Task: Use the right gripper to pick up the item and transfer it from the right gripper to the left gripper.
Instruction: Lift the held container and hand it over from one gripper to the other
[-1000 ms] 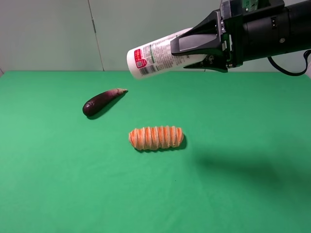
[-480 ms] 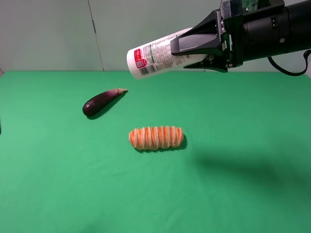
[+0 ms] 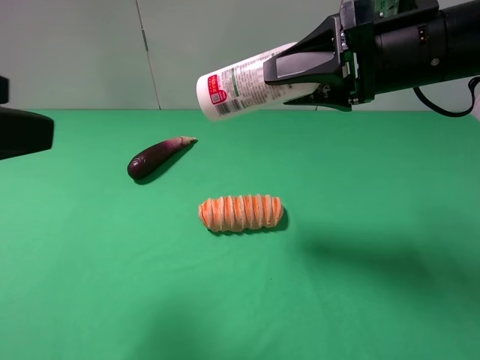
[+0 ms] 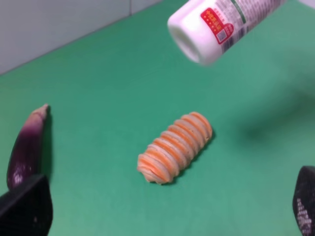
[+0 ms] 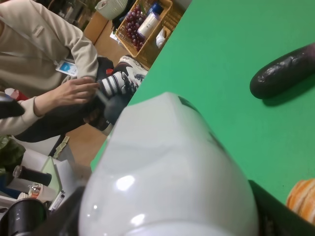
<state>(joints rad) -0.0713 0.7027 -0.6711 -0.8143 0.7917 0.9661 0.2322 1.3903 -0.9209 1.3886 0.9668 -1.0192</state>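
Next, my left gripper moves to the white bottle and closes around the bottle's flat end point(image 3: 223, 93) point(image 4: 211, 33), next to the red patch on its label.
The item point(image 3: 236, 91), a white bottle with a grey-and-red label, hangs high above the green table point(image 3: 360, 187), lying almost level with its flat end pointing left. My right gripper point(image 3: 281, 82) is shut on its right half. In the left wrist view the item point(image 4: 221, 27) shows slantwise at the upper right, its labelled side in sight, and in the right wrist view the item point(image 5: 167, 177) fills the lower middle. My left gripper point(image 3: 22, 131) pokes in at the far left edge, well apart from the bottle. The left gripper point(image 4: 165, 204) is wide open and empty.
A purple eggplant point(image 3: 157, 157) lies at the back left of the table, and an orange-striped ridged roll point(image 3: 241, 213) lies in the middle, below the bottle. Off the table's left side a seated person point(image 5: 54, 83) and a basket of goods point(image 5: 147, 24) show in the right wrist view.
My left gripper has come into the exterior view at the left edge. The right gripper and the bottle have stayed where they were.
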